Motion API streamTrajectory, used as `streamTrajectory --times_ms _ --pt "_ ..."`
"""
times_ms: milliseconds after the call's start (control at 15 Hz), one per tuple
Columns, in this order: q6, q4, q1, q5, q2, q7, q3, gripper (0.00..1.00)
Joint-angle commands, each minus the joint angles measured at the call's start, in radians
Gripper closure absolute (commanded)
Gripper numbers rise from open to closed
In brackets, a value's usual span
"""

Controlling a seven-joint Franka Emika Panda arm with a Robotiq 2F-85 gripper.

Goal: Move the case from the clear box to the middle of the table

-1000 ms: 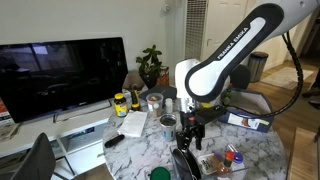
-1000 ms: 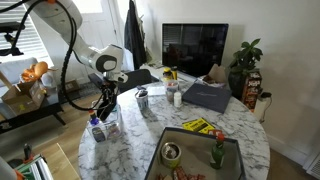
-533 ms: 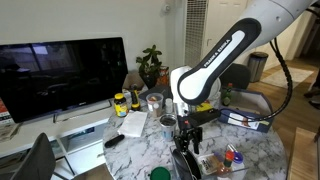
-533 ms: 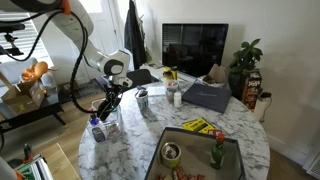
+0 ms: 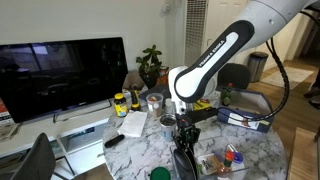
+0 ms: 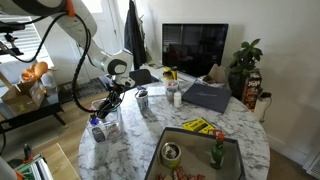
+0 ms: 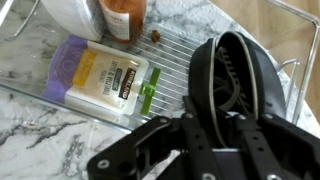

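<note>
Next, my gripper releases the black oval case on the marble table (image 5: 195, 127) between the can and the dark tray.
The black oval case (image 7: 233, 72) lies in the clear box (image 7: 165, 62), on its ribbed floor. My gripper (image 7: 220, 135) has come down over the case's near end, and its black fingers (image 7: 193, 138) are shut on it from both sides. In both exterior views the gripper (image 5: 183, 130) (image 6: 103, 104) hangs low over the clear box (image 5: 222, 163) (image 6: 106, 128) at the edge of the white marble table (image 5: 140, 150) (image 6: 150, 132). The dark case (image 5: 182, 162) shows just below the gripper in an exterior view.
Beside the case in the box lie a purple and yellow labelled packet (image 7: 100, 75) and a brown-filled jar (image 7: 125, 14). A can (image 6: 142, 100), a grey flat case (image 6: 205, 96), a yellow item (image 6: 197, 125) and a dark tray (image 6: 195, 158) stand on the table.
The jaws have closed from wide open onto the case. The arm has sunk slightly toward the box and shifted a little sideways.
</note>
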Motion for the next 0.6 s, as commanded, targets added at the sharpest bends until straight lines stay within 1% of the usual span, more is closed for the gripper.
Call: streamTrajectory --times_ms 0,200,333,533 --pt "-0.015 -0.063 0.016 -0.012 -0.055 0.035 -0.016 0.98" --pt "-0.007 -0.16 0.005 -0.006 -0.154 0.017 -0.012 0.97" --pt "-0.012 -0.225 -0.017 0.016 -0.24 -0.011 -0.006 0.97" --pt "-0.04 -0.279 -0.047 0.052 -0.358 -0.049 -0.001 0.97"
